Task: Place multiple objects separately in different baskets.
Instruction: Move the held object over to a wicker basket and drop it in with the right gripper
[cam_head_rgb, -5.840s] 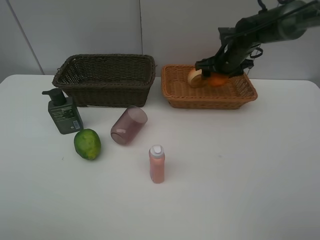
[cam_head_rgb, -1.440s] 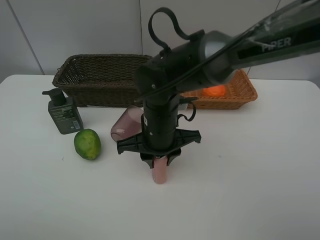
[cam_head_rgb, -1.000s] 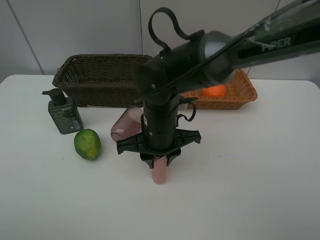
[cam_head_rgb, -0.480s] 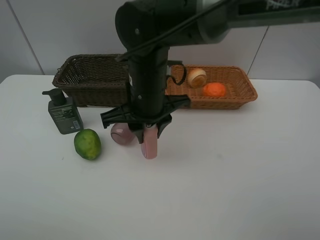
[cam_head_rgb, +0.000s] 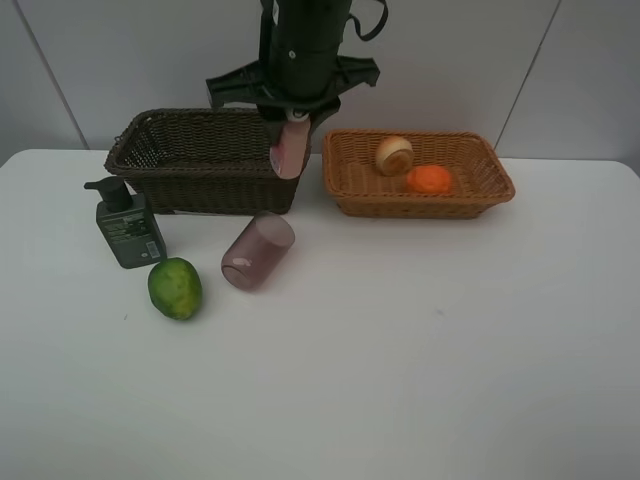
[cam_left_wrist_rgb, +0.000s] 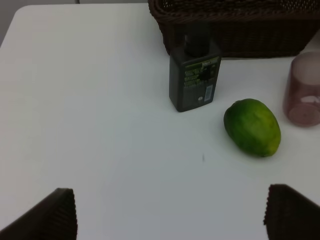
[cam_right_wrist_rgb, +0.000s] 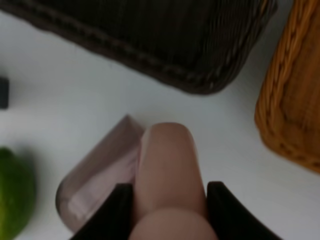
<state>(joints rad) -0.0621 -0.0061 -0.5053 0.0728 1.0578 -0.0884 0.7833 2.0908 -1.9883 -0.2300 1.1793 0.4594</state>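
My right gripper is going to release the pink bottle inside the dark brown basket (cam_head_rgb: 271, 162) (cam_right_wrist_rgb: 202, 30), near that basket's end beside the light tan basket.
My right gripper (cam_head_rgb: 293, 118) is shut on the pink bottle (cam_head_rgb: 289, 150) and holds it high in the air, over the table in front of the right end of the dark brown basket (cam_head_rgb: 205, 160). In the right wrist view the gripper (cam_right_wrist_rgb: 169, 212) clamps the bottle (cam_right_wrist_rgb: 167, 160), with the purple cup (cam_right_wrist_rgb: 92, 172) on its side far below. The orange (cam_head_rgb: 430, 179) and the red-yellow fruit (cam_head_rgb: 394, 154) lie in the light tan basket (cam_head_rgb: 420, 207). The purple cup (cam_head_rgb: 258, 251), green fruit (cam_head_rgb: 175, 288) and green pump bottle (cam_head_rgb: 128, 226) are on the table. My left gripper (cam_left_wrist_rgb: 170, 220) is open and empty, near the fruit (cam_left_wrist_rgb: 252, 128) and pump bottle (cam_left_wrist_rgb: 194, 79).
The white table (cam_head_rgb: 420, 350) ends at a pale wall behind the baskets. The dark basket's wall (cam_left_wrist_rgb: 235, 35) stands just behind the pump bottle. The light basket's rim (cam_right_wrist_rgb: 290, 95) lies close beside the dark basket (cam_right_wrist_rgb: 150, 40).
My right gripper closed on the pink bottle, lifted it off the table and carried it up and back toward the dark basket. The other objects stayed put.
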